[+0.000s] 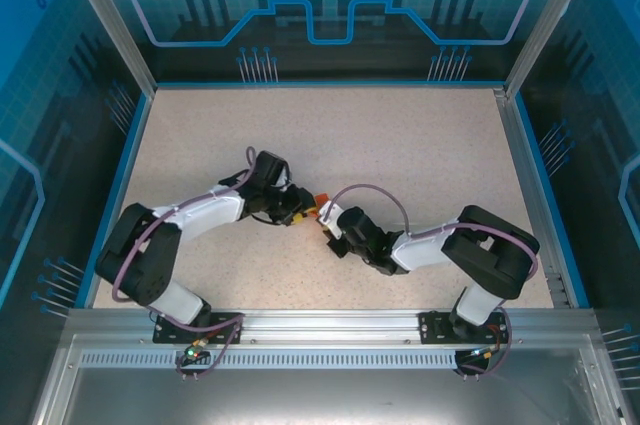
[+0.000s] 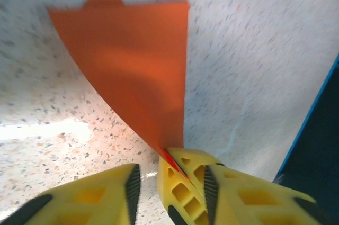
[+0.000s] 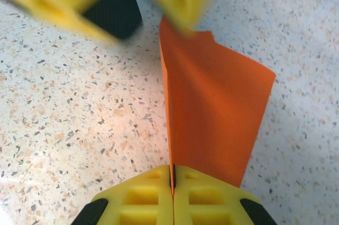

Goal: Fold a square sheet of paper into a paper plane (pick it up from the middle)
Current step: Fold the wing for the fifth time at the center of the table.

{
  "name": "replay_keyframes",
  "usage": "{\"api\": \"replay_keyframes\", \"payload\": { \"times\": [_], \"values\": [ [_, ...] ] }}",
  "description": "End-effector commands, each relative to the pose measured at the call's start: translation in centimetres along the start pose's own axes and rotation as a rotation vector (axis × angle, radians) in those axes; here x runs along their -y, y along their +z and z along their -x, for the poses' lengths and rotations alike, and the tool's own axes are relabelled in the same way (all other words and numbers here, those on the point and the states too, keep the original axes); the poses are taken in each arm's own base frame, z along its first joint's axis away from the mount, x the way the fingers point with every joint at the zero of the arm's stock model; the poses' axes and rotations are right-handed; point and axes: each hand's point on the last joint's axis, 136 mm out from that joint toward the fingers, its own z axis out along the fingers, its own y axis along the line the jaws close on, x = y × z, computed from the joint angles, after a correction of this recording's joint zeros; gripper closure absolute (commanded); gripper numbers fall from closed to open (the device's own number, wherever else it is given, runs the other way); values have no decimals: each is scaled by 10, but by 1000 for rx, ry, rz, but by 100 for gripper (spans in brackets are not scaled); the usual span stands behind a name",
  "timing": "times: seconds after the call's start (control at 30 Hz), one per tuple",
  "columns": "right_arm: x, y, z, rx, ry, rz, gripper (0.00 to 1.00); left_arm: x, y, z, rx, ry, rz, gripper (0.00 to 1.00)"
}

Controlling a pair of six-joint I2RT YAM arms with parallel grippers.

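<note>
My left gripper should back away while my right gripper tilts the paper plane, because my right gripper's fingers cover its near end, and then pinch its long fold (image 2: 136,121).
The paper plane (image 1: 322,207) is orange paper folded to a pointed shape, held just above the speckled table (image 1: 400,145) at its middle. My right gripper (image 3: 172,174) is shut on the lower edge of its centre crease, and the plane (image 3: 212,124) stands upright, away from the camera. In the left wrist view the plane (image 2: 137,66) narrows down to a tip pinched in the right gripper's fingers (image 2: 185,188). My left gripper (image 2: 170,182) is open, its two jaws standing either side of those fingers. Its blurred fingers (image 3: 106,13) show at the top of the right wrist view.
Both arms meet at the table's centre, left gripper (image 1: 298,211) and right gripper (image 1: 330,223) tip to tip. A blue rim (image 1: 530,185) and glass walls enclose the table. An aluminium rail (image 1: 320,325) with both arm bases runs along the near edge.
</note>
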Motion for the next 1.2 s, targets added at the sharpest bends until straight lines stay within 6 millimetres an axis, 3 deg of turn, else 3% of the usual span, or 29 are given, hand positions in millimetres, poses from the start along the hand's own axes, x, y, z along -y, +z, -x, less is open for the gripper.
{"api": "replay_keyframes", "payload": {
  "times": [0.0, 0.1, 0.2, 0.53, 0.73, 1.17],
  "values": [
    [-6, -7, 14, 60, 146, 127, 97, -7, -25, 12, 76, -10, 12, 52],
    [-8, -8, 13, 58, 221, 185, 97, -12, -36, 15, 117, -7, 14, 45],
    [-7, -6, 10, 51, 298, 226, 97, -16, -37, 12, 121, -1, 3, 44],
    [-9, 0, 0, -11, 531, 323, 95, -23, -21, -7, 74, 27, -53, 45],
    [-13, 6, -13, -68, 587, 333, 92, -28, -12, -14, 52, 26, -50, 47],
    [-7, 8, -18, -113, 723, 338, 93, -25, -1, -22, 28, 47, -59, 49]
  ]
}}
